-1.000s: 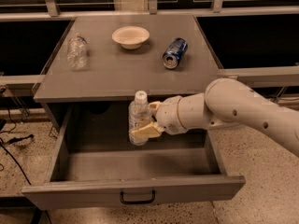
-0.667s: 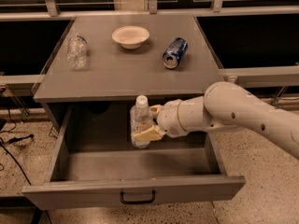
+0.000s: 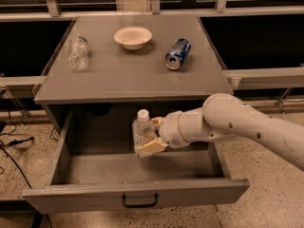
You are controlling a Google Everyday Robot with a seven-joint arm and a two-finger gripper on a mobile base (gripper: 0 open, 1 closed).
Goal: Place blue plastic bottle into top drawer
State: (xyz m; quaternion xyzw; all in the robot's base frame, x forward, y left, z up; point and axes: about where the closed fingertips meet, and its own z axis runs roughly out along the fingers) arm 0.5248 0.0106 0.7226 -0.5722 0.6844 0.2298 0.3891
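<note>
Next, I release the plastic bottle from my gripper so it stands upright on the middle of the drawer's bottom (image 3: pixel 145 165), straight behind the black handle.
The plastic bottle (image 3: pixel 142 131), clear with a white cap, stands upright inside the open top drawer (image 3: pixel 137 196). My gripper (image 3: pixel 153 136) reaches in from the right and is shut on the bottle's body, one cream finger in front and one behind. The bottle's base is low in the drawer, near its floor at the middle; whether it touches the floor I cannot tell. The drawer is pulled fully out, with its grey front panel and black handle (image 3: pixel 139 202) toward the camera.
On the grey cabinet top (image 3: pixel 133 75) lie a dented clear bottle (image 3: pixel 78 52) at the left, a cream bowl (image 3: pixel 133 36) at the back middle and a blue soda can (image 3: pixel 177 53) on its side at the right. Cables lie on the floor at the left.
My gripper and the bottle have moved lower; the bottle stays upright in the drawer and still held.
</note>
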